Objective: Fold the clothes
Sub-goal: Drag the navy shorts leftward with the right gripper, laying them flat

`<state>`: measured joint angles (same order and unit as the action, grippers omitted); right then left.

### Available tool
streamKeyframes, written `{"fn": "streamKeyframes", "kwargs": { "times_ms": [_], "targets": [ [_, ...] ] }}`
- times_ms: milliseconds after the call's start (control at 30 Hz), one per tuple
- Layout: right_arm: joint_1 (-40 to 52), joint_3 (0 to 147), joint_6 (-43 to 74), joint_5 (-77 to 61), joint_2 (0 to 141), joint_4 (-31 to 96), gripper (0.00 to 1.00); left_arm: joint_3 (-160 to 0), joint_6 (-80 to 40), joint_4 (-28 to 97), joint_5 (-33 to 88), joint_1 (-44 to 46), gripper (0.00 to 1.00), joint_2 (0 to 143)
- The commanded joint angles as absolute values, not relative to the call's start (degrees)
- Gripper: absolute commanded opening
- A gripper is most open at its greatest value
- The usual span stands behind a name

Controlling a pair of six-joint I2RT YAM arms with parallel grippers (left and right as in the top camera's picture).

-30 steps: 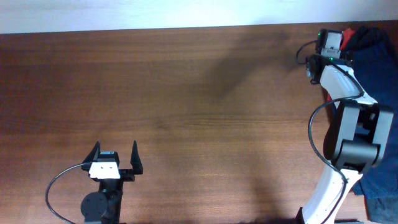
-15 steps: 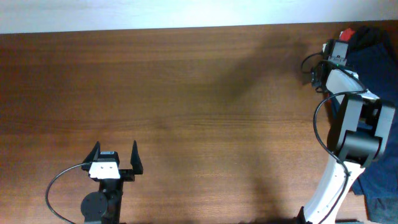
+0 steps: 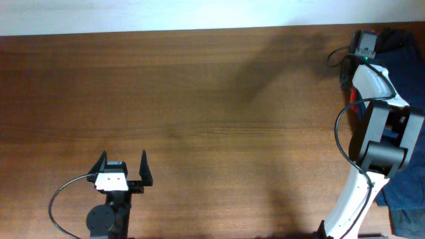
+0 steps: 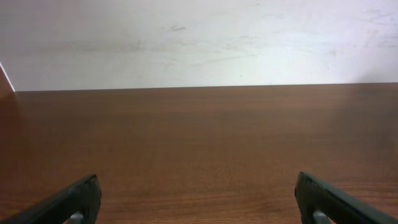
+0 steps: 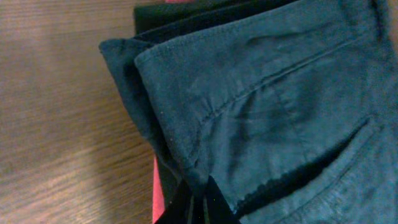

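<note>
The robot's right gripper needs to release the dark blue denim on the bare wood in the middle of the table (image 3: 210, 127).
A pile of clothes (image 3: 405, 73) lies at the table's far right edge, dark blue on top with a bit of red showing. In the right wrist view the top piece is dark blue denim (image 5: 261, 99) with a seam and a pocket, over black and red layers (image 5: 159, 193). My right gripper (image 5: 198, 202) is shut on the hem of the denim, which bunches between the fingertips. From overhead the right gripper (image 3: 366, 41) sits at the pile's far left corner. My left gripper (image 3: 123, 168) stands open near the front left, with only bare wood between its fingers (image 4: 78, 199).
The brown wooden table (image 3: 199, 99) stretches between the two arms. A white wall (image 4: 199, 37) runs along its far edge. The right arm's white body (image 3: 372, 133) stands beside the pile at the right edge.
My right gripper has moved right and toward the far edge onto the pile, and has shut on the denim's hem. The left arm has not moved.
</note>
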<state>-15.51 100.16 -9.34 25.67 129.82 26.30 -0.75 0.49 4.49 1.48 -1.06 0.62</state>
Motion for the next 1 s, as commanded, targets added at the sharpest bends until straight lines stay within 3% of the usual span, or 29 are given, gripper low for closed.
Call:
{"fn": "streamKeyframes", "kwargs": {
  "times_ms": [0,167,333,500,567,700,833,967],
  "targets": [
    [-15.8,103.4,-6.3,27.9,127.8,27.1,0.04,-0.5,1.6,4.6,1.7,-1.3,0.99,0.4],
    [-15.7,103.4,0.8,27.9,119.9,29.5,0.04,-0.5,1.6,4.6,1.7,-1.3,0.99,0.4],
    [-13.7,103.4,0.8,26.4,113.2,34.0,0.04,-0.5,1.6,4.6,1.7,-1.3,0.99,0.4],
    [-9.3,103.4,0.8,6.0,109.1,39.6,0.04,-0.5,1.6,4.6,1.7,-1.3,0.99,0.4],
    [-5.2,103.4,0.8,-6.3,109.0,40.8,0.04,-0.5,1.6,4.6,1.7,-1.3,0.99,0.4],
    [6.6,103.3,3.4,-14.9,109.1,40.2,0.04,-0.5,1.6,4.6,1.7,-1.3,0.99,0.4],
    [24.7,103.3,3.5,-15.2,110.4,39.3,0.04,-0.5,1.6,4.6,1.7,-1.3,0.99,0.4],
    [35.5,103.3,4.3,-14.3,111.4,36.5,0.04,-0.5,1.6,4.6,1.7,-1.3,0.99,0.4]
  ]
}}
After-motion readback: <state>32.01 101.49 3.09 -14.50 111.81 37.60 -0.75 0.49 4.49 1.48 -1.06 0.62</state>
